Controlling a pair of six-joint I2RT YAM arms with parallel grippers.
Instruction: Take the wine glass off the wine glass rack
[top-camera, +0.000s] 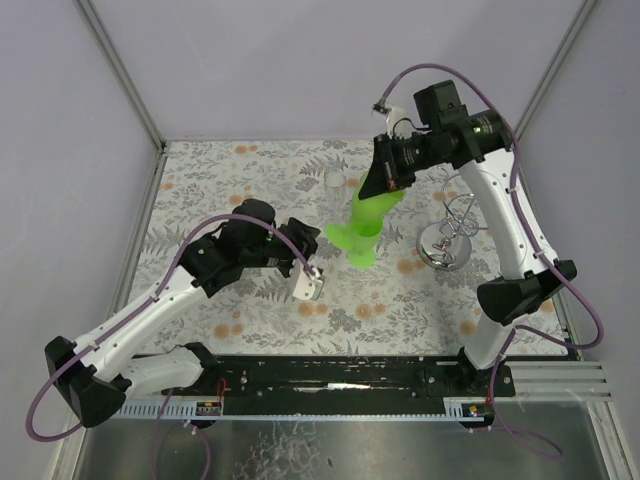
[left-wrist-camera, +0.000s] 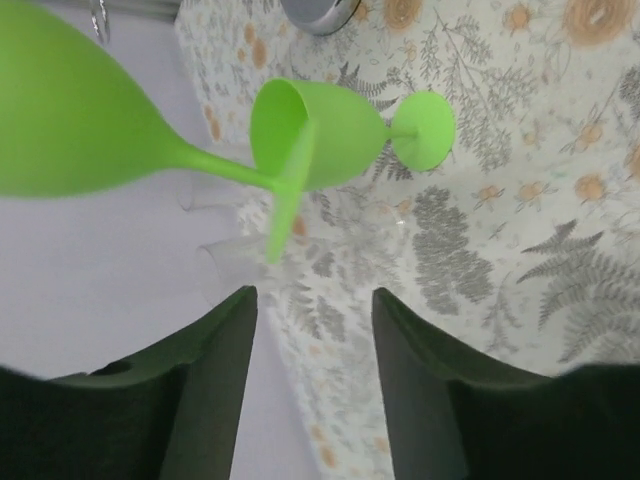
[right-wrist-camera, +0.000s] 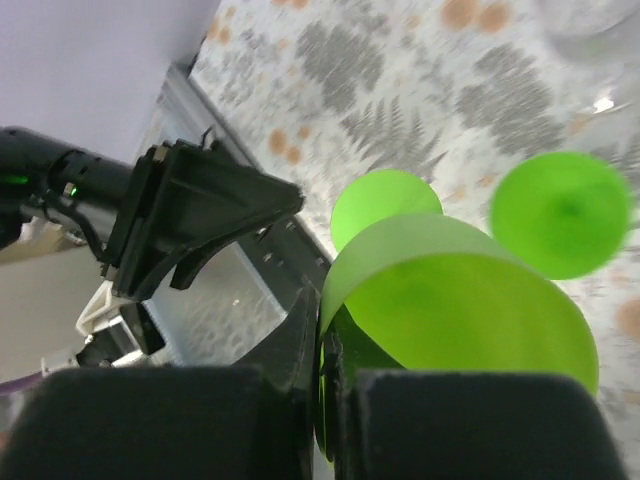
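Next, I let go of the green wine glass on the table (top-camera: 329, 271) (right-wrist-camera: 482, 202) between the second green wine glass and my left gripper, using my right gripper.
My right gripper (top-camera: 385, 188) is shut on the rim of a green wine glass (top-camera: 378, 212) and holds it tilted above the table, left of the wine glass rack (top-camera: 448, 238), clear of the rack's wires. The rack is a silver wire stand with a round base. In the right wrist view the jaws (right-wrist-camera: 328, 330) pinch the bowl's rim (right-wrist-camera: 450, 300). In the left wrist view the held glass (left-wrist-camera: 70, 130) hangs at the left. My left gripper (top-camera: 312, 285) is open and empty near the table's middle; its fingers (left-wrist-camera: 225, 350) frame bare table.
A second green wine glass (top-camera: 365, 252) (left-wrist-camera: 340, 130) stands on the table just below the held one. A clear glass (top-camera: 335, 190) stands behind them. The rack's base (left-wrist-camera: 320, 12) shows at the top of the left wrist view. Walls enclose the table on three sides.
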